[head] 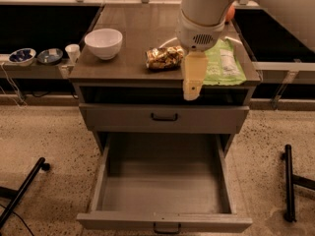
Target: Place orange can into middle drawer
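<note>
My right gripper will next close on the orange can (164,57), between the white bowl and the green bag.
The orange can (165,58) lies on its side on the brown countertop (142,28), mottled orange-brown and gold, just left of the green bag (224,63). My gripper (192,82) hangs from the big white arm over the counter's front edge, just right of and slightly in front of the can, and overlaps the bag's left edge. It holds nothing that I can see. The middle drawer (162,193) is pulled wide open below, with a bare grey floor.
A white bowl (103,42) stands on the counter's left. A shut shallower drawer front with a black handle (165,117) sits above the open drawer. An orange-red fruit (230,14) peeks out behind the arm. Small dishes (34,56) and a cup (73,52) sit on a left shelf. Black legs (289,181) stand at right.
</note>
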